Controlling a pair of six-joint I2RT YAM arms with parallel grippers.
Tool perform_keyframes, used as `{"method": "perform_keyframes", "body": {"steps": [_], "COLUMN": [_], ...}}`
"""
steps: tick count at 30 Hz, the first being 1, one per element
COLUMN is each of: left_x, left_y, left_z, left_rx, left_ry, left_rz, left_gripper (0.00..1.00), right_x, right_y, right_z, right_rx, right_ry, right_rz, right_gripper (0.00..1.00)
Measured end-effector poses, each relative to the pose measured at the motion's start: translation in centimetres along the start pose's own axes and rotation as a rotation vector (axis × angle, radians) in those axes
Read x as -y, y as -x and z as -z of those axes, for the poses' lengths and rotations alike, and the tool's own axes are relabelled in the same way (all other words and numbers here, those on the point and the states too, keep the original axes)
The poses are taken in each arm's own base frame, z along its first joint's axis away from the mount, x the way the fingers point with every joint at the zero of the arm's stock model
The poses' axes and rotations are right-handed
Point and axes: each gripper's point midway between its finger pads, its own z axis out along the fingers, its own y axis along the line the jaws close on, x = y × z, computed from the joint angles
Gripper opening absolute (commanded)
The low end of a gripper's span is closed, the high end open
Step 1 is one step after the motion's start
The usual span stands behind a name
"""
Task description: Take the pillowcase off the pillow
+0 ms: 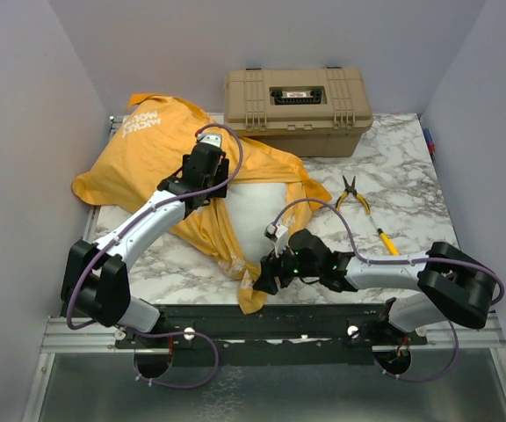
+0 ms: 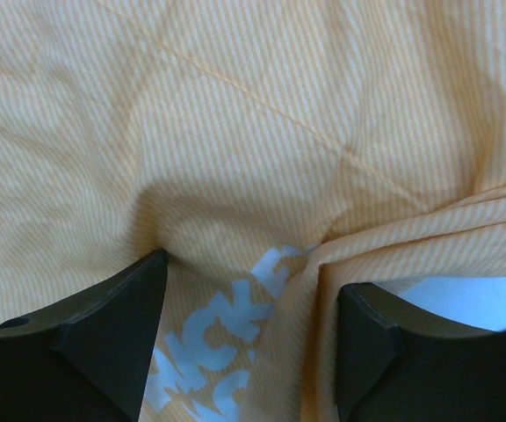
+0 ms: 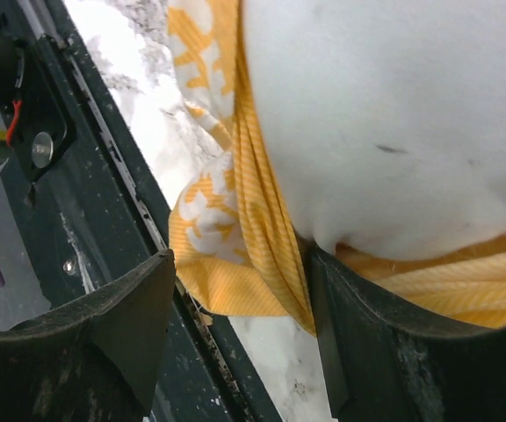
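My left gripper is to go next to the near end [image 1: 257, 243] of the white pillow, close to my right gripper, and take hold there.
The orange-yellow pillowcase [image 1: 139, 158] lies bunched at the back left, its white lettering facing up. The white pillow [image 1: 266, 207] sticks out of it at the table's middle. My left gripper [image 1: 207, 180] is open and pressed down on the pillowcase by its opening. In the left wrist view the lettered fabric [image 2: 235, 158] fills the gap between the jaws of the left gripper [image 2: 253, 290]. My right gripper [image 1: 266, 277] is open at the near edge. The pillowcase hem [image 3: 227, 237] hangs between the jaws of this gripper [image 3: 240, 264], with the pillow [image 3: 393, 114] just above its right finger.
A tan toolbox [image 1: 297, 110] stands at the back. Yellow-handled pliers [image 1: 354, 195] and a yellow screwdriver [image 1: 385, 239] lie on the marble table [image 1: 402, 176] to the right. The black front rail [image 3: 104, 202] runs right beside the right gripper.
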Motion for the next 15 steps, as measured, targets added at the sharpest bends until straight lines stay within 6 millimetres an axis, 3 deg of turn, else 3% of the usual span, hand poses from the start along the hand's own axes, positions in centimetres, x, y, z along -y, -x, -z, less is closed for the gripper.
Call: {"method": "perform_keyframes", "body": {"steps": [4, 8, 15], "left_x": [0.2, 0.5, 1.4], "left_y": [0.1, 0.1, 1.3], "left_z": [0.5, 0.7, 2.2], "left_rx": [0.000, 0.001, 0.041], "left_ry": [-0.017, -0.034, -0.109], "left_rz": [0.012, 0.020, 0.034], "left_gripper": [0.70, 0.72, 0.76], "right_x": [0.7, 0.8, 0.8], "right_y": [-0.5, -0.1, 3.0], "right_z": [-0.1, 0.2, 3.3], "right_rx": [0.042, 0.080, 0.217], "right_ry": [-0.031, -0.054, -0.140], "right_rz": [-0.063, -0.103, -0.141], "right_gripper": [0.70, 0.80, 0.97]}}
